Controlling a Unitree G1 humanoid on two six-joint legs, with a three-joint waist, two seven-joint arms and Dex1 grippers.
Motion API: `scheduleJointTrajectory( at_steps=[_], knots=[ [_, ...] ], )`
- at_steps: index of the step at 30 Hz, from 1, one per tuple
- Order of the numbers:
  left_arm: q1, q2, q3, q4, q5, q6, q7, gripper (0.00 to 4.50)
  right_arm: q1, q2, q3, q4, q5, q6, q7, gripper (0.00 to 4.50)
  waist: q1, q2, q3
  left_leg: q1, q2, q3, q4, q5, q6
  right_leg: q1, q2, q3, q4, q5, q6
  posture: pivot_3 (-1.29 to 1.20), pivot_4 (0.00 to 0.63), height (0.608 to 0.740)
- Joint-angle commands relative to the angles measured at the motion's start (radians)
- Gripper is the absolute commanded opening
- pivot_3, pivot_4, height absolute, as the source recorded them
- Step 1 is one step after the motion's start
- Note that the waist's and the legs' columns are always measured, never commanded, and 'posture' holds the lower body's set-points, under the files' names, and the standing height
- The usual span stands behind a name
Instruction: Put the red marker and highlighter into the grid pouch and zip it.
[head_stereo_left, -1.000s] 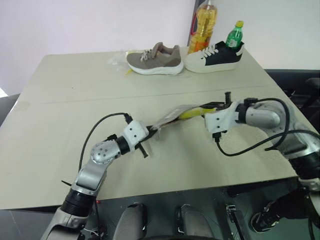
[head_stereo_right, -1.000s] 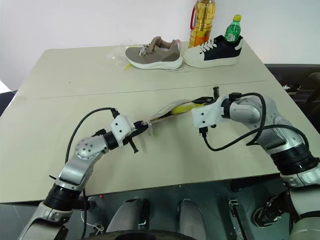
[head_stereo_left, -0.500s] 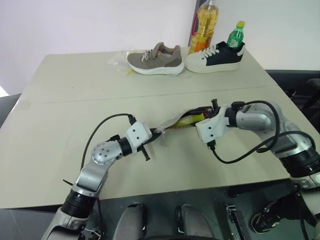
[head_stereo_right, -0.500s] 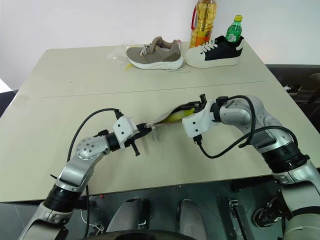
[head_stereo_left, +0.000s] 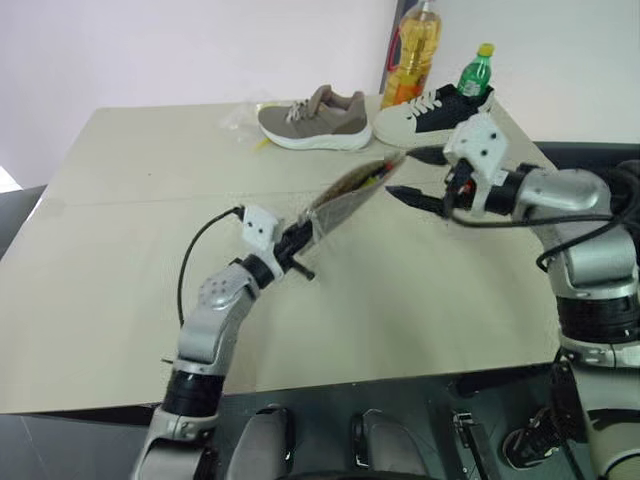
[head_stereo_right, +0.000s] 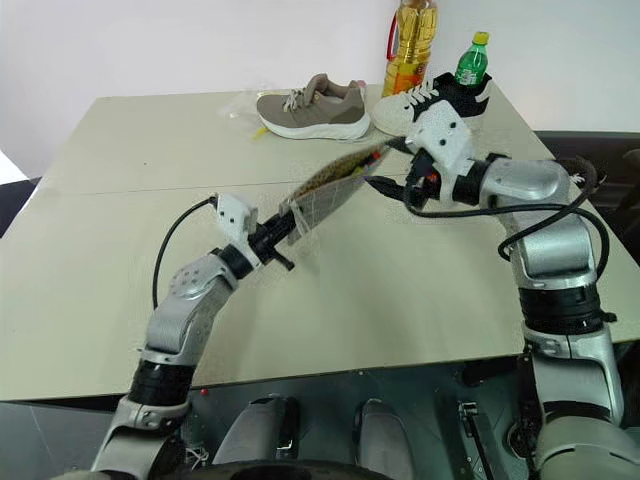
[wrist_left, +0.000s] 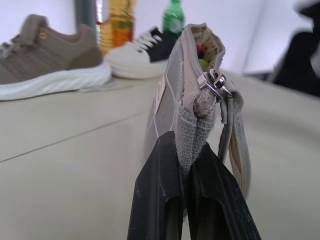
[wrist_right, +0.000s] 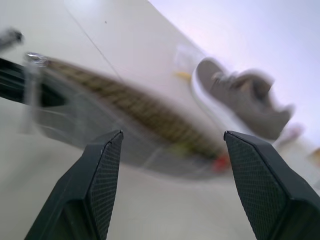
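The pouch is open with its zipper pull at my left gripper's end, so my right gripper will grab the zipper pull's strap (wrist_left: 234, 129) and pull it to the far end of the pouch.
My left gripper (head_stereo_left: 303, 238) is shut on the near end of the grid pouch (head_stereo_left: 345, 195), holding it off the table so it slants up toward my right gripper (head_stereo_left: 415, 177). In the left wrist view the pouch's end (wrist_left: 192, 107) is clamped between the black fingers (wrist_left: 160, 190), with the zipper pull (wrist_left: 215, 84) at that end and the mouth gaping. Inside the mouth I see a bit of the red marker (wrist_left: 200, 49) and the yellow highlighter (wrist_left: 204, 64). The right gripper stands open just past the pouch's far end, fingers (wrist_right: 102, 165) spread either side of the blurred pouch (wrist_right: 125, 107).
At the far edge of the beige table (head_stereo_left: 120, 200) lie a taupe shoe (head_stereo_left: 310, 118) and a white-and-black shoe (head_stereo_left: 430, 110) with a green bottle (head_stereo_left: 472, 70) standing in it. An oil bottle (head_stereo_left: 410, 55) stands behind them and a clear wrapper (head_stereo_left: 235, 120) lies left of the shoes.
The left gripper has lifted the pouch off the table and tilted it upward. The right gripper has opened, rolled and risen away from the pouch's far end; the highlighter no longer sticks out.
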Motion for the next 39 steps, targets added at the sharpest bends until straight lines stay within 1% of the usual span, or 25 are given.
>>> scheduleJointTrajectory(
  at_steps=[1, 3, 5, 12, 15, 16, 19, 20, 24, 27, 30, 34, 37, 39],
  knots=[
    [-0.033, -0.048, 0.013, 0.007, -0.040, 0.019, 0.039, 0.00, 0.056, 0.051, 0.013, -0.075, 0.056, 0.087, -0.050, 3.34, -0.005, 0.000, 0.000, 0.000, 0.000, 0.000, 0.000, 0.000, 0.000, 0.000, 0.000, 0.000, 0.000, 0.000, 0.000, 0.00, 0.150, 0.731],
    [-0.045, -0.076, 0.001, 0.016, -0.046, 0.027, 0.048, 0.00, 0.082, 0.130, 0.027, -0.102, 0.088, 0.141, -0.112, 3.34, -0.012, 0.000, 0.000, 0.000, 0.000, 0.000, -0.001, 0.000, 0.000, -0.001, 0.001, 0.000, 0.000, 0.000, 0.000, 0.00, 0.150, 0.731],
    [-0.048, -0.085, -0.008, 0.021, -0.040, 0.031, 0.047, 0.00, 0.086, 0.187, 0.033, -0.120, 0.107, 0.175, -0.155, 3.34, -0.011, 0.000, 0.000, 0.000, 0.001, 0.001, -0.001, 0.000, 0.000, -0.002, 0.003, 0.001, 0.002, 0.000, 0.001, 0.00, 0.150, 0.731],
    [-0.035, -0.089, -0.021, 0.001, -0.052, 0.051, 0.044, 0.00, 0.081, 0.263, 0.098, -0.141, 0.121, 0.203, -0.219, 3.34, -0.007, 0.000, 0.000, 0.000, 0.001, 0.000, 0.000, 0.000, 0.000, -0.002, 0.006, 0.000, 0.003, 0.000, 0.000, 0.00, 0.150, 0.731],
    [-0.028, -0.087, -0.024, -0.011, -0.053, 0.058, 0.045, 0.00, 0.074, 0.286, 0.100, -0.134, 0.137, 0.221, -0.235, 2.57, -0.007, 0.000, 0.000, 0.000, 0.000, 0.000, 0.000, 0.000, 0.000, -0.002, 0.006, 0.001, 0.003, 0.000, 0.000, 0.00, 0.150, 0.731],
    [-0.027, -0.085, -0.024, -0.013, -0.054, 0.059, 0.045, 0.00, 0.072, 0.288, 0.102, -0.133, 0.140, 0.224, -0.239, 2.11, -0.007, 0.000, 0.000, 0.000, 0.000, 0.000, 0.000, 0.000, 0.000, -0.002, 0.006, 0.000, 0.003, 0.000, 0.000, 0.00, 0.150, 0.731],
    [-0.012, -0.078, -0.029, -0.025, -0.053, 0.061, 0.044, 0.00, 0.067, 0.300, 0.105, -0.128, 0.149, 0.228, -0.249, 0.52, -0.008, 0.000, 0.000, 0.000, 0.000, 0.000, 0.000, 0.000, 0.000, -0.002, 0.006, 0.000, 0.003, 0.000, 0.000, 0.00, 0.150, 0.731],
    [-0.008, -0.076, -0.031, -0.028, -0.053, 0.062, 0.044, 0.00, 0.066, 0.302, 0.107, -0.127, 0.151, 0.230, -0.252, 0.08, -0.008, 0.000, 0.000, 0.000, 0.000, 0.000, 0.000, 0.000, 0.000, -0.002, 0.006, 0.000, 0.003, 0.000, 0.000, 0.00, 0.150, 0.731],
    [-0.005, -0.070, -0.033, -0.032, -0.050, 0.062, 0.044, 0.00, 0.061, 0.301, 0.116, -0.122, 0.145, 0.224, -0.263, 0.03, -0.008, 0.000, 0.000, 0.000, 0.001, 0.000, 0.000, 0.000, 0.000, -0.002, 0.007, 0.000, 0.003, 0.000, 0.000, 0.00, 0.150, 0.731],
    [-0.007, -0.049, -0.035, -0.034, -0.035, 0.054, 0.038, 0.00, 0.048, 0.272, 0.106, -0.097, 0.113, 0.186, -0.272, 0.03, -0.008, 0.000, 0.000, 0.000, 0.000, 0.000, 0.000, 0.000, 0.000, -0.002, 0.007, 0.000, 0.003, 0.000, 0.000, 0.00, 0.150, 0.731],
    [0.015, 0.036, -0.051, -0.050, 0.007, 0.020, -0.008, 0.00, -0.019, 0.194, 0.046, 0.033, 0.032, 0.102, -0.319, 0.03, -0.008, 0.000, 0.000, 0.000, 0.000, 0.000, 0.000, 0.000, 0.000, -0.003, 0.007, 0.000, 0.003, 0.000, 0.000, 0.00, 0.150, 0.731],
    [0.060, 0.143, -0.040, -0.082, 0.017, 0.001, -0.064, 0.00, -0.095, 0.084, 0.014, 0.241, -0.079, -0.023, -0.390, 0.03, -0.008, 0.000, 0.000, 0.000, 0.000, 0.000, -0.001, 0.000, 0.000, -0.003, 0.007, 0.000, 0.003, 0.000, 0.000, 0.00, 0.150, 0.731],
    [0.096, 0.208, -0.026, -0.109, 0.010, -0.006, -0.094, 0.00, -0.140, 0.039, -0.006, 0.378, -0.126, -0.090, -0.430, 0.03, -0.009, 0.000, 0.000, 0.000, 0.000, 0.001, -0.002, 0.000, 0.000, -0.003, 0.006, 0.001, 0.002, -0.002, -0.003, 0.00, 0.150, 0.731],
    [0.115, 0.237, -0.015, -0.124, 0.004, -0.007, -0.105, 0.00, -0.156, 0.023, -0.007, 0.432, -0.143, -0.118, -0.432, 0.03, -0.013, 0.000, 0.000, 0.000, 0.001, 0.001, -0.002, 0.000, 0.000, -0.004, 0.006, 0.001, 0.002, -0.002, -0.003, 0.00, 0.150, 0.731]
  ],
)
